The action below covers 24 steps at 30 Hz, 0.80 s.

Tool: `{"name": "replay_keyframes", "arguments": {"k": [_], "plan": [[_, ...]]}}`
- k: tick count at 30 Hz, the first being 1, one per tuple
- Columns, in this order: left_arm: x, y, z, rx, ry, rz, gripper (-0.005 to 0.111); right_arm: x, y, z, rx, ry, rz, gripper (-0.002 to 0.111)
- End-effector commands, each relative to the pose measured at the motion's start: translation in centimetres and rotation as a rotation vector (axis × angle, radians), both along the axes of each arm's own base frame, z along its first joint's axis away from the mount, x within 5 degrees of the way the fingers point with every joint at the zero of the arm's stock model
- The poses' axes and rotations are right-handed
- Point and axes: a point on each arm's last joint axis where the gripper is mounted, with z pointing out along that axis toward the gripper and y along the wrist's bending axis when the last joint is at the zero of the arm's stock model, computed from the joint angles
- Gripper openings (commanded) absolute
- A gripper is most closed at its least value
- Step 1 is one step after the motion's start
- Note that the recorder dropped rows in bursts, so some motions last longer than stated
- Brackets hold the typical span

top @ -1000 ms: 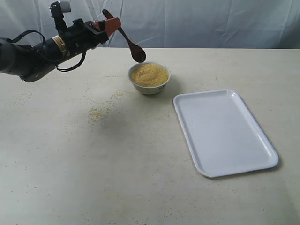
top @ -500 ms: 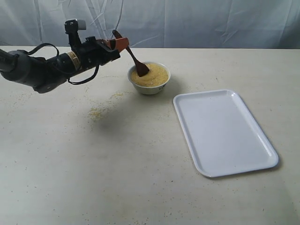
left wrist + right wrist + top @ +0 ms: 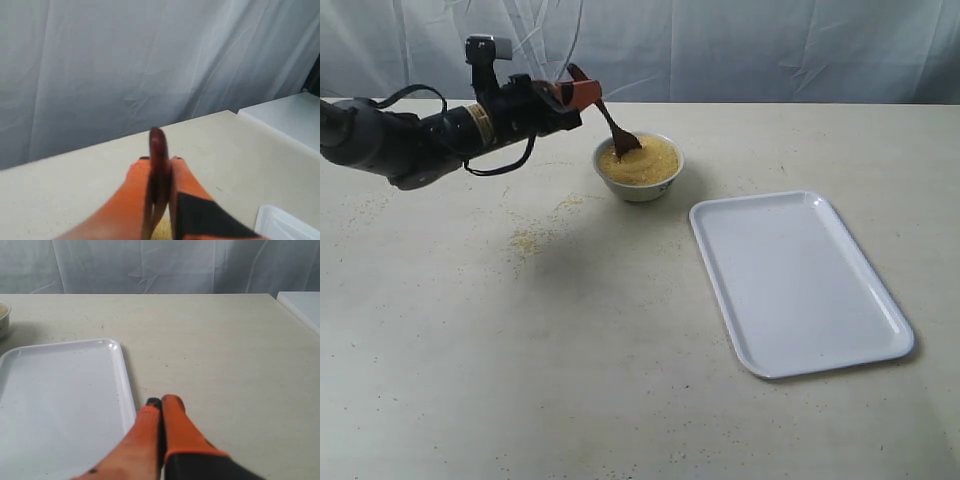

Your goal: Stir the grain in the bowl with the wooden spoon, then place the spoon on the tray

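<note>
I will use my left gripper to set the wooden spoon down and let go of it in the middle of the empty white tray (image 3: 797, 280).
The small white bowl (image 3: 639, 170) stands near the back middle of the table, filled with yellow grain (image 3: 645, 160). My left gripper (image 3: 582, 94) is shut on the handle of the dark wooden spoon (image 3: 615, 127), whose scoop is dipped into the grain at the bowl's left side. In the left wrist view the spoon handle (image 3: 158, 165) stands clamped between the orange fingers (image 3: 134, 187) of the left gripper (image 3: 159, 161). The white tray (image 3: 795, 280) lies to the right with nothing on it. My right gripper (image 3: 160, 402) is shut on nothing, beside the tray rim (image 3: 127, 385); it does not show in the exterior view.
Spilled grain (image 3: 532, 237) is scattered on the table left of the bowl. A white curtain hangs behind the table's far edge. A second white surface (image 3: 302, 307) adjoins the table at one corner.
The left gripper came down and to the right from above the bowl, bringing the spoon's scoop into the grain. In the last half second it shifted slightly further.
</note>
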Motion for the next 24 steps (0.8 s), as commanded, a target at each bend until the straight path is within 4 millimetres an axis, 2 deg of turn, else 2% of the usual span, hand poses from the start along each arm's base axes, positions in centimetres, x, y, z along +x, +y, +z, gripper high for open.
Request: {"name": "replay_keyframes", "arguments": {"k": [1, 3, 5, 8, 13, 18, 24], "plan": [[0.0, -0.1, 2.4, 0.066, -0.084, 0.027, 0.000, 0.0, 0.0, 0.0, 0.003, -0.014, 0.001, -0.001], [0.2, -0.1, 2.1, 0.126, -0.068, 0.052, 0.000, 0.0, 0.0, 0.0, 0.003, -0.014, 0.001, -0.001], [0.3, -0.4, 1.1, 0.171, -0.032, 0.060, 0.000, 0.0, 0.0, 0.0, 0.003, -0.014, 0.001, -0.001], [-0.1, -1.2, -0.1, 0.175, -0.004, 0.014, 0.000, 0.0, 0.0, 0.0, 0.003, -0.014, 0.001, -0.001], [-1.0, -2.8, -0.4, 0.206, 0.002, -0.068, 0.000, 0.0, 0.0, 0.0, 0.003, -0.014, 0.001, -0.001], [-1.1, -2.7, 1.2, 0.241, -0.020, -0.054, 0.000, 0.0, 0.0, 0.0, 0.003, -0.014, 0.001, -0.001], [-1.8, -2.6, 4.9, 0.308, -0.098, -0.076, 0.000, 0.0, 0.0, 0.0, 0.003, -0.014, 0.001, -0.001]]}}
